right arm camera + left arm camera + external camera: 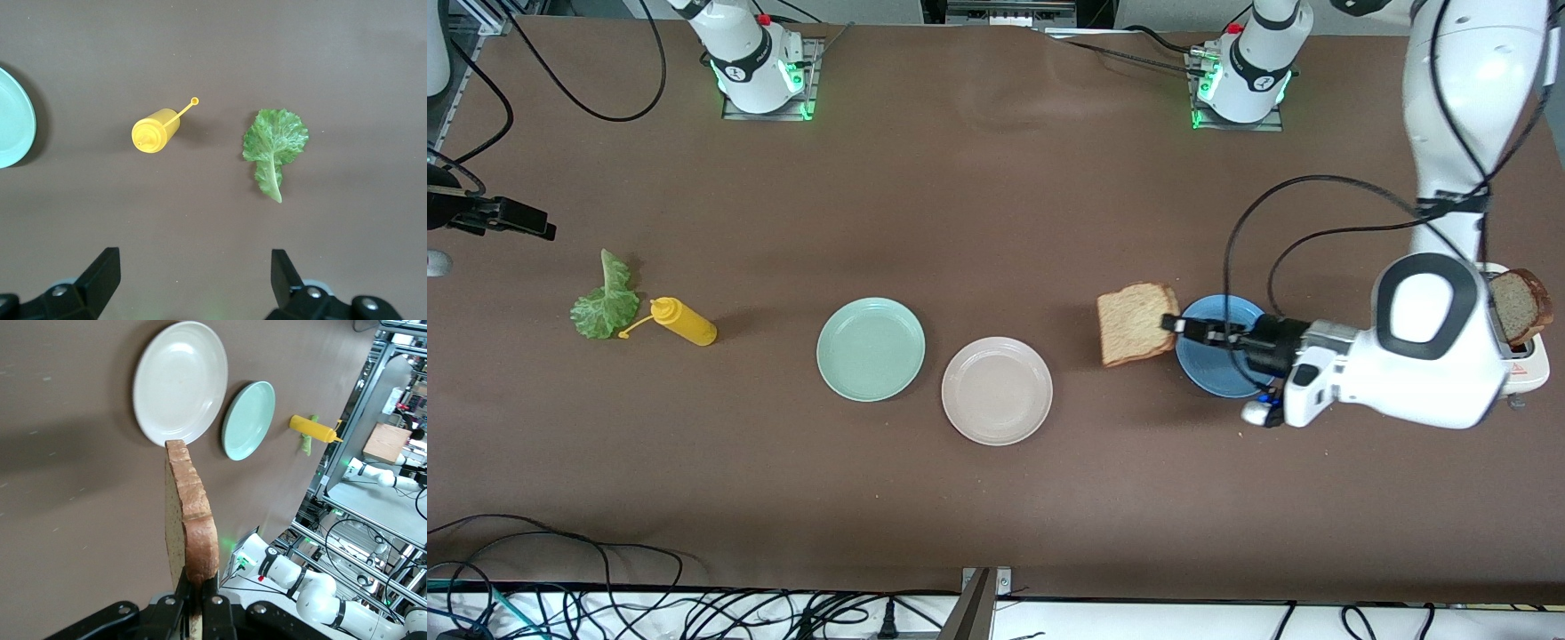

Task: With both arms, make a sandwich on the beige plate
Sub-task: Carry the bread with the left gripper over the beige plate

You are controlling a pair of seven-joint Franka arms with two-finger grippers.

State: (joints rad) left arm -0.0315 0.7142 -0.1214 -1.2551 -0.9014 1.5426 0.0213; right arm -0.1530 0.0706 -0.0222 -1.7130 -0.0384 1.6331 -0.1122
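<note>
The robot's left gripper will release the toasted bread slice, now in the air between the plates, flat on the middle of the bare beige plate (1004, 394) (177, 384).
My left gripper (1172, 324) is shut on the edge of a toasted bread slice (1136, 323), which it holds in the air over the table between the blue plate (1209, 369) and the beige plate (997, 390). In the left wrist view the slice (193, 513) stands up from the shut left gripper (198, 583), with the bare beige plate (180, 380) past it. A second bread slice (1519, 307) sticks out of a white toaster (1529, 360). The lettuce leaf (607, 298) lies flat at the right arm's end. My right gripper (195, 260) hangs open and holds nothing, above the table near the lettuce (273, 147).
A mint-green plate (871, 348) sits beside the beige plate, toward the right arm's end. A yellow squeeze bottle (683, 322) lies on its side next to the lettuce. Cables run along the table's near edge and by the arm bases.
</note>
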